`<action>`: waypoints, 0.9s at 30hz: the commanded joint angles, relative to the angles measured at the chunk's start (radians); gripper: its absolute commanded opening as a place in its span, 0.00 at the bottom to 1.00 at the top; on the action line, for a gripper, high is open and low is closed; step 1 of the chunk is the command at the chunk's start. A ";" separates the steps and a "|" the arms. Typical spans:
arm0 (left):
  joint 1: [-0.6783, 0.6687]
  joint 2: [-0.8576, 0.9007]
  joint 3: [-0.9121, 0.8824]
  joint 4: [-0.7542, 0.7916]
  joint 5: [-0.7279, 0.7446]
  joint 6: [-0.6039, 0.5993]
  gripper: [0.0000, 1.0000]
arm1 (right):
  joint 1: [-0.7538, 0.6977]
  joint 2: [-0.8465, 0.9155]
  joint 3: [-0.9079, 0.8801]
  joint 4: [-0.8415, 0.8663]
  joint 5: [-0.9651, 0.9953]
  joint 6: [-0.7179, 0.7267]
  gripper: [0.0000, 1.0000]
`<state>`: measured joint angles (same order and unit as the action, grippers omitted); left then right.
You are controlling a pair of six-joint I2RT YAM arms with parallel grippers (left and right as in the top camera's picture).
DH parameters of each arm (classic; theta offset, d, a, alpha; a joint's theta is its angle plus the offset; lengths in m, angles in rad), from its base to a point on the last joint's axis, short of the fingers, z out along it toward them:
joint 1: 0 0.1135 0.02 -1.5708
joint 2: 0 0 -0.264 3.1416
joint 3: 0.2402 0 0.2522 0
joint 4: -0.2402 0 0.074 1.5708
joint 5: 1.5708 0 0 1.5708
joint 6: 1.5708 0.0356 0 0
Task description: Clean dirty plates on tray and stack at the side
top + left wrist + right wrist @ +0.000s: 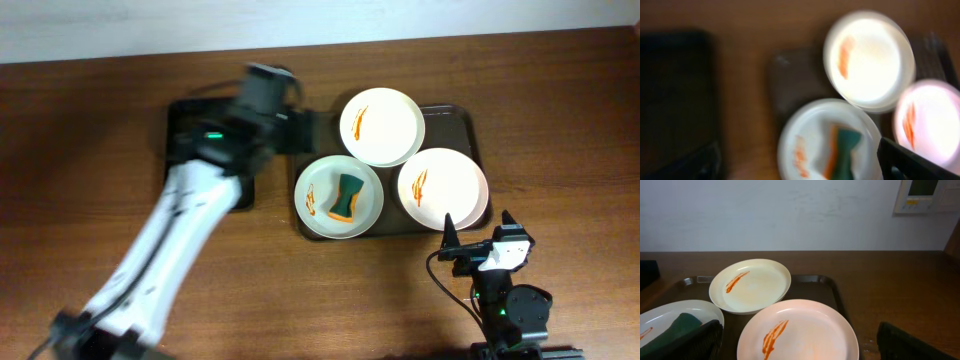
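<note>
Next, my right gripper grips the white plate's rim (381, 204) (723, 318) on the side facing the pink plate, to hold the white plate for cleaning.
A brown tray (463, 119) holds three plates streaked with orange sauce: a cream plate (382, 126) at the back, a pink plate (443, 188) at the right, and a white plate (322, 207) at the front left with a green sponge (347, 196) in it. My left gripper (301, 131) hovers open and empty over the tray's left edge. In the blurred left wrist view its jaws (805, 167) are above the white plate (805, 145) and sponge (846, 150). My right gripper (478, 240) is open and empty just in front of the pink plate (810, 330).
A black open box (195, 115) lies left of the tray, partly under my left arm; it also shows in the left wrist view (675, 100). Bare wooden table lies right of the tray (832, 285) and along the front. A wall stands behind the table.
</note>
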<state>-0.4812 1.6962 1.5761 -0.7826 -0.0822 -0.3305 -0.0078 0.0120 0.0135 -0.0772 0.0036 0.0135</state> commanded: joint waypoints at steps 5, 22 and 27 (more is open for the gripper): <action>0.154 0.044 -0.057 -0.070 -0.058 0.002 1.00 | -0.006 -0.006 -0.008 -0.004 0.008 -0.006 0.98; 0.148 0.109 -0.057 -0.086 0.008 0.002 1.00 | -0.006 0.237 0.653 -0.045 -0.511 0.062 0.98; 0.148 0.109 -0.057 -0.087 0.008 0.002 1.00 | -0.005 1.012 1.268 -0.690 -0.805 0.005 0.98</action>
<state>-0.3309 1.8057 1.5200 -0.8673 -0.0788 -0.3305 -0.0116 0.7811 1.1164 -0.7261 -0.5930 0.0528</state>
